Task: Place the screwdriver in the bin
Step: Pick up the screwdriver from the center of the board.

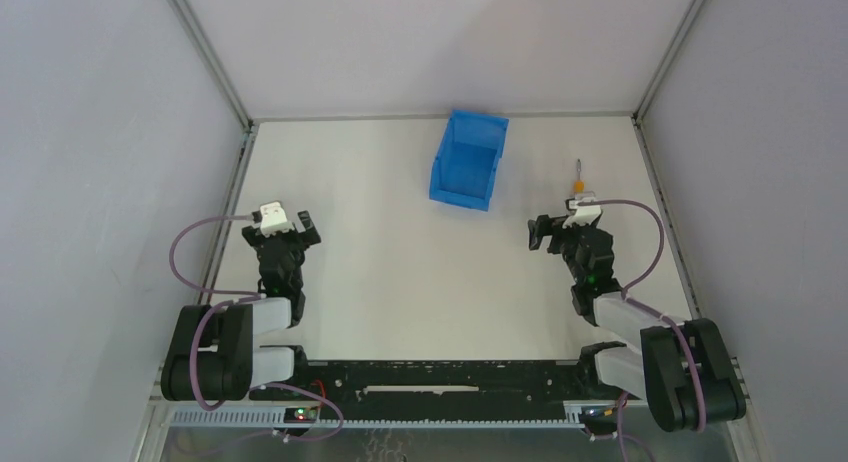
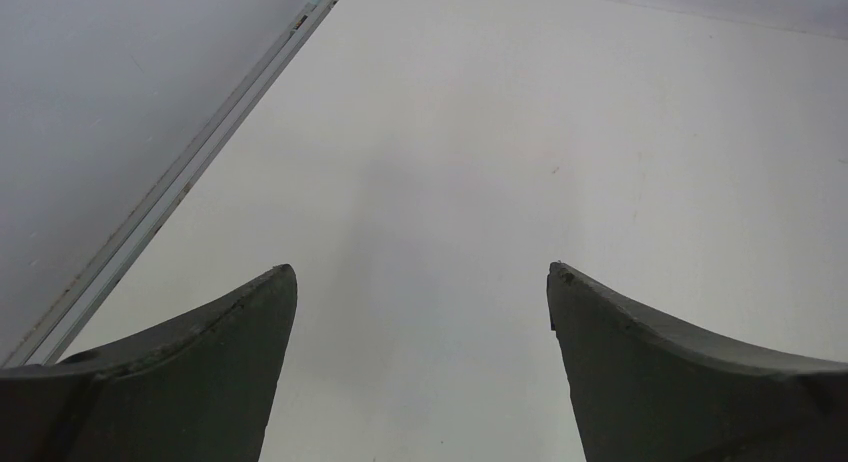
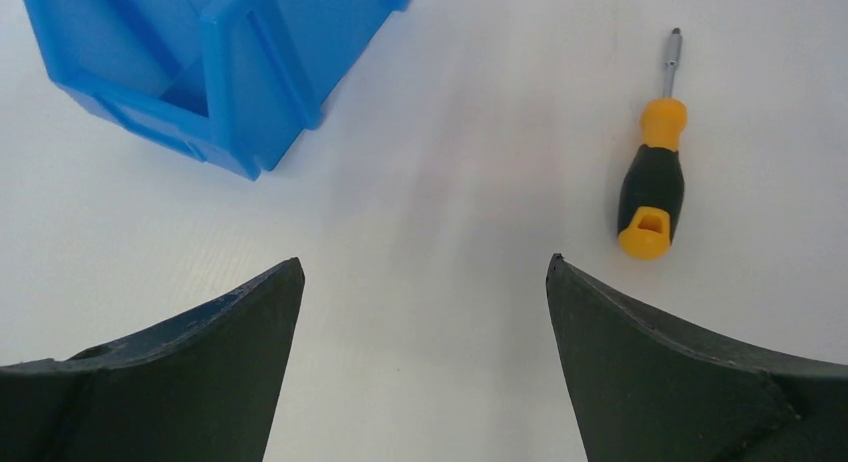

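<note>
My right gripper should move to the screwdriver next and close on the orange front of its handle [image 1: 578, 187] [image 3: 661, 135], behind the screwdriver's metal rod.
The blue bin [image 1: 462, 194] stands at the back middle of the white table, its lower cut-away side facing the arms; it also shows at the upper left of the right wrist view [image 3: 240, 92]. The screwdriver [image 1: 577, 178] lies flat to the right of the bin, its orange-and-black handle toward the arms and its shaft pointing away; in the right wrist view [image 3: 652, 172] it lies just ahead and right of my right fingertip. My right gripper [image 1: 562, 229] [image 3: 425, 264] is open and empty, just short of the screwdriver. My left gripper [image 1: 283, 232] [image 2: 421, 272] is open and empty at the left.
Grey walls enclose the table on the left, back and right, with metal rails [image 1: 240, 172] along the table's edges. The left rail [image 2: 180, 182] runs close beside the left gripper. The arm bases and a black rail [image 1: 440, 377] sit at the near edge.
</note>
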Controlling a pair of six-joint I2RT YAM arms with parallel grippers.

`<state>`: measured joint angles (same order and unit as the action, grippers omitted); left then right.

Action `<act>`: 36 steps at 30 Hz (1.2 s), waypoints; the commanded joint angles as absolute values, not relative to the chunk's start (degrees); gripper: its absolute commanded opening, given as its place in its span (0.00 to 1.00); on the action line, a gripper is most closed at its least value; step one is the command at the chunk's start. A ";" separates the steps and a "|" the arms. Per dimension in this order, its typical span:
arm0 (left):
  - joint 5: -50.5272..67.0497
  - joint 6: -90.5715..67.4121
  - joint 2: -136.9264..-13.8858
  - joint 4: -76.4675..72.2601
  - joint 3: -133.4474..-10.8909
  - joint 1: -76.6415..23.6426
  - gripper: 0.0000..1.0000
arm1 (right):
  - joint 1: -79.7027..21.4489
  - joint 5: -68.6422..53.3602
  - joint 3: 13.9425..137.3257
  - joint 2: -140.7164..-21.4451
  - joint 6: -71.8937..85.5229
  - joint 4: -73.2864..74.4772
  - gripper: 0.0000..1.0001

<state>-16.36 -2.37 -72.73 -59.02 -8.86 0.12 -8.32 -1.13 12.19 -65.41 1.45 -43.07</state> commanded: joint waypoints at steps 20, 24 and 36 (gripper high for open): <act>-17.16 -0.97 -72.24 -60.83 -10.99 -0.18 1.00 | -8.17 2.26 32.28 -55.14 2.08 -13.44 1.00; -17.22 -0.97 -72.25 -60.83 -10.99 -0.18 1.00 | -8.17 2.89 41.52 -53.69 2.31 -3.96 1.00; -17.14 -0.97 -72.25 -60.82 -10.99 -0.18 1.00 | -8.17 4.83 68.88 -55.87 2.64 16.18 1.00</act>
<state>-16.36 -2.37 -72.73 -59.02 -8.86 0.12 -8.34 3.88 62.13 -54.87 1.87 8.69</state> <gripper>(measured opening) 0.996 0.993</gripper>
